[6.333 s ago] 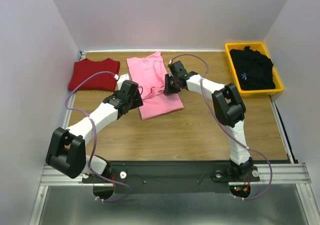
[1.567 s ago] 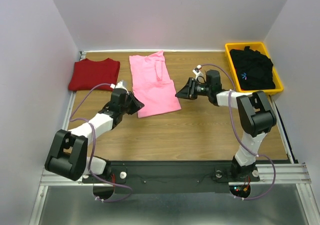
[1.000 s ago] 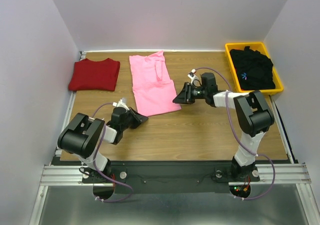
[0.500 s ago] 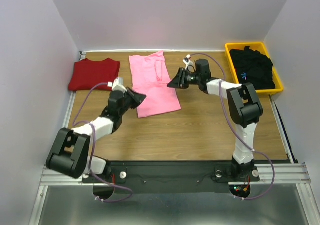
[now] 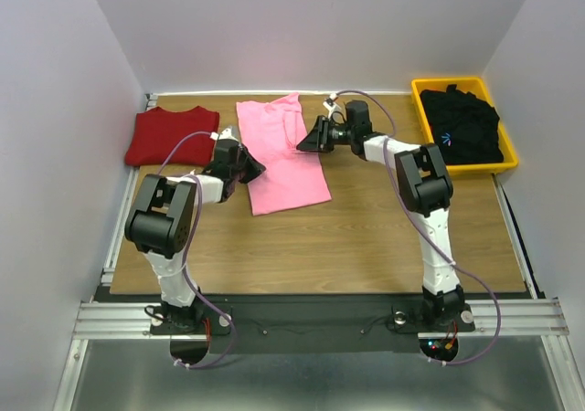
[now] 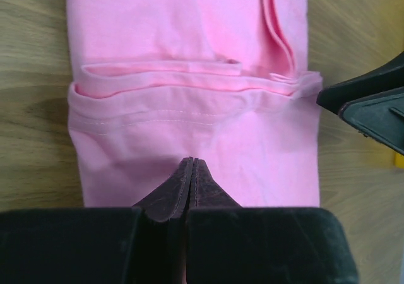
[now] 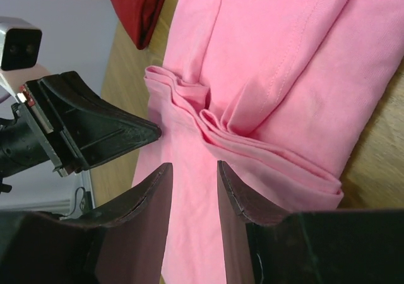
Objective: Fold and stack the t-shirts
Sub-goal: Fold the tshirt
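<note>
I will close my right gripper on the near corner [image 5: 328, 199] of the light pink t-shirt, the one on the side of the yellow bin.
The light pink t-shirt [image 5: 279, 155] lies as a long folded strip on the table, with a bunched cross-fold [image 6: 189, 82] partway along it. My left gripper [image 5: 255, 167] is shut with nothing between its tips [image 6: 192, 162], low over the shirt's left side. My right gripper [image 5: 304, 143] stands open [image 7: 192, 170] at the shirt's right edge, facing the left one across the fold. The dark red t-shirt [image 5: 174, 135] lies folded at the far left. The black t-shirt [image 5: 462, 123] with a small blue mark is heaped in a bin.
The yellow bin [image 5: 423, 123] sits at the far right corner. White walls close in the table on three sides. Bare wooden table [image 5: 366, 228] stretches in front of the pink shirt. Both arms reach inward from the near rail.
Both grippers moved away from me along the pink shirt: the left from its near left corner to mid-edge, the right from its near right edge to the fold. The shirt lies unchanged.
</note>
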Controlling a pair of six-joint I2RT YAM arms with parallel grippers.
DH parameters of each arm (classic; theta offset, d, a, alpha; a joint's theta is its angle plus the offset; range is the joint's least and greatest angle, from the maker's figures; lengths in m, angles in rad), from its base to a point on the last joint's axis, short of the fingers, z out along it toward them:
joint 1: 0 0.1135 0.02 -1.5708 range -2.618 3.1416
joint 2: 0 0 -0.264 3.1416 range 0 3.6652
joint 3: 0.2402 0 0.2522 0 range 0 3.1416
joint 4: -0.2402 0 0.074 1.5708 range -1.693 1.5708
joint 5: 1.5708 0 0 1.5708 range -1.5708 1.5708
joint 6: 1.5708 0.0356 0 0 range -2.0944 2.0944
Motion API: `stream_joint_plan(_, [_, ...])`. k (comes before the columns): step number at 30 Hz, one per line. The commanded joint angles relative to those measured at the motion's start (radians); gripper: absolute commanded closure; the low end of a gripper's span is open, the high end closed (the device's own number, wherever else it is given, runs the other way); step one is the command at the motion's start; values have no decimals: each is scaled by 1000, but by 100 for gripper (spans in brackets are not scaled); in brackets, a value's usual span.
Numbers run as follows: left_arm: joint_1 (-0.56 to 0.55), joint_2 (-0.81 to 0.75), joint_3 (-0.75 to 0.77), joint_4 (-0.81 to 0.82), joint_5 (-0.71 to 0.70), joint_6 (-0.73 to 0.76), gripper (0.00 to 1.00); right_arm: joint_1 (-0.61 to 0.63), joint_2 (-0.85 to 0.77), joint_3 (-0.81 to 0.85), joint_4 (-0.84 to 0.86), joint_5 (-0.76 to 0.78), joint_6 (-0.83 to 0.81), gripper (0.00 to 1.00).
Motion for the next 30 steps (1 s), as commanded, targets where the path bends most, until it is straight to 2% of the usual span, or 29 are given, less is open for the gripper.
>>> stream_joint_plan(1, [25,30,52,-21,3,42,96,-3,59,63,6,-36,0,60])
stream_joint_plan(4, [44,47,42,-24,6,41,96,-16,105,96,6,-21,22,60])
stream_joint_plan(12, [56,68,23,-32,20,42,96,-141,162,109,2,25,94,60])
stream_joint_plan(15, [56,64,25,-39,21,45,92,-160,153,126,-65,24,92,60])
stream_joint_plan(18, [50,-5,22,-59,17,64,83,-160,64,95,-118,44,42,60])
stream_joint_plan(21, [27,-126,35,-150,-49,90,70,-157,-71,0,-171,97,5,60])
stream_joint_plan(22, [19,-193,35,-208,-104,91,63,-155,-109,-26,-185,134,-15,59])
stream_joint_plan(23, [11,-232,28,-232,-133,85,61,-152,-140,-55,-204,159,-24,59])
stream_joint_plan(26, [-10,-362,-26,-350,-261,48,54,-125,-231,-115,-355,255,-98,55])
stream_joint_plan(27, [-13,-393,-40,-436,-290,38,49,-100,-254,-112,-473,316,-151,54])
stream_joint_plan(28, [-21,-393,-44,-478,-301,38,49,-100,-254,-115,-524,353,-176,54])
stream_joint_plan(30, [-41,-406,-56,-551,-319,41,39,-53,-292,-135,-599,425,-211,50])
